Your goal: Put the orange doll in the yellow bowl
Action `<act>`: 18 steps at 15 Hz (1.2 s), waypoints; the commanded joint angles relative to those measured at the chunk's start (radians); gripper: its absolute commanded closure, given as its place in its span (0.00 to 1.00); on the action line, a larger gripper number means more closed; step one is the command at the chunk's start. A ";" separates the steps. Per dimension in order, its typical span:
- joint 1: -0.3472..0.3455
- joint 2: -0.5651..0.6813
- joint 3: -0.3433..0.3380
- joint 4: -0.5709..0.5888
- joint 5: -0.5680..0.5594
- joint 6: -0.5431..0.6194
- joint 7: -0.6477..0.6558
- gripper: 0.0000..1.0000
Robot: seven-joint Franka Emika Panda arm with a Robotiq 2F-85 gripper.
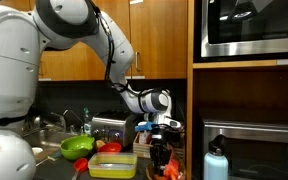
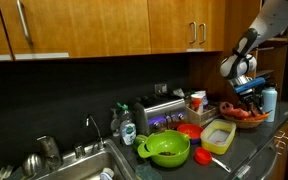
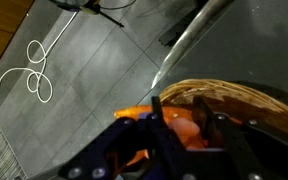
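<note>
My gripper will open, move farther inside the basket and pinch one of the doll's limbs [image 3: 184, 129], because its fingers crowd the wicker basket's rim around the orange doll.
My gripper [image 3: 187, 125] hangs over the wicker basket [image 3: 239, 100], with its fingers closing around the orange doll [image 3: 180, 128], a soft orange lump. A slimmer orange carrot-like item [image 3: 132, 112] lies beside it at the basket's edge. In both exterior views the gripper [image 1: 161, 143] [image 2: 247, 98] is just above the basket [image 2: 246, 121] at the counter's end. The yellow bowl [image 1: 112, 166] [image 2: 219, 137], shallow and rectangular, sits on the counter next to the basket and appears empty.
A round green bowl [image 1: 77, 146] [image 2: 167, 150] stands near the sink [image 2: 79, 165]. A red item [image 2: 189, 130] lies behind the yellow bowl. A toaster [image 2: 156, 113] stands at the wall. A blue bottle [image 1: 216, 160] [image 2: 271, 100] stands beside the basket. An oven [image 1: 254, 30] is built in nearby.
</note>
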 commanded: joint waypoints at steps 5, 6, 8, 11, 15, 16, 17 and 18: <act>-0.001 -0.012 -0.001 0.004 0.016 -0.020 -0.021 0.24; -0.001 -0.012 -0.001 0.005 0.016 -0.021 -0.021 0.16; -0.002 -0.009 -0.001 0.007 0.018 -0.021 -0.024 0.04; -0.006 0.003 -0.005 0.013 0.013 -0.013 -0.026 0.00; -0.008 0.009 -0.007 0.018 0.004 0.011 -0.026 0.00; -0.009 0.012 -0.008 0.019 0.001 0.020 -0.024 0.00; -0.009 0.015 -0.009 0.021 -0.001 0.026 -0.025 0.00; -0.010 0.017 -0.009 0.021 -0.003 0.035 -0.025 0.00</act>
